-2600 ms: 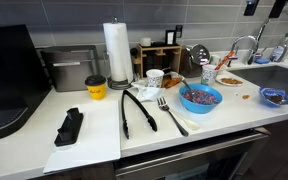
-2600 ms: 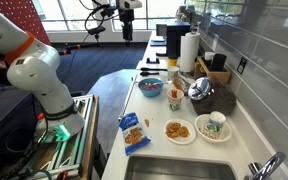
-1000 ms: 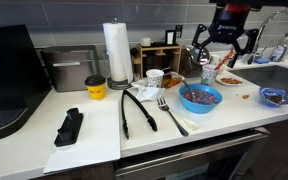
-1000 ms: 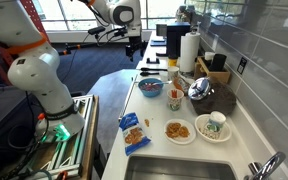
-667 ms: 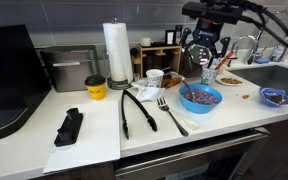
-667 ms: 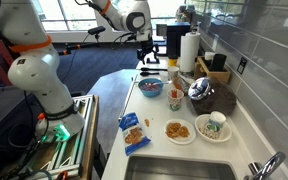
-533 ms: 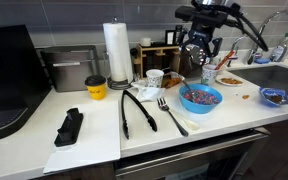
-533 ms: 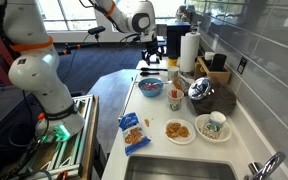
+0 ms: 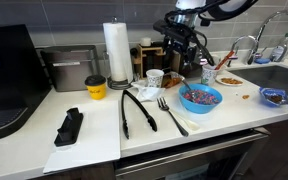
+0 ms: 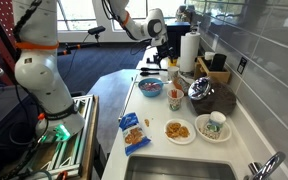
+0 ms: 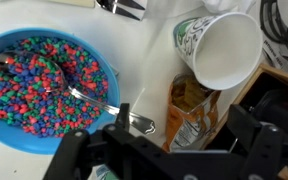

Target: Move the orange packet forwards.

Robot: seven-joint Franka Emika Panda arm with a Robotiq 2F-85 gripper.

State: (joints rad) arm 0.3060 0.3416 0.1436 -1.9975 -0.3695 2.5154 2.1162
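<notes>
My gripper should grab the orange packet's edge [image 9: 175,77] [image 11: 205,124] next to the wooden rack.
The orange packet [image 11: 187,112] lies on the white counter between the blue bowl [image 11: 44,85] of coloured cereal and a wooden rack, just below an upright white paper cup [image 11: 224,45]. It also shows in both exterior views [image 9: 172,83] [image 10: 180,84]. My gripper [image 11: 189,135] is open and empty, hanging above the packet with one dark finger [image 11: 119,120] on each side of it in the wrist view. In both exterior views the gripper [image 9: 181,55] [image 10: 161,38] is well above the counter, over the cup and packet.
Black tongs [image 9: 136,110] and a fork [image 9: 171,113] lie left of the bowl. A paper towel roll [image 9: 117,52] and a yellow cup with a black lid [image 9: 95,87] stand behind. Snack plates [image 10: 178,130], a blue packet [image 10: 134,132] and a sink [image 9: 279,75] lie beyond the bowl.
The arm has swung across the counter from the sink side and come over the white cup and orange packet. The gripper stays open. Nothing on the counter has moved.
</notes>
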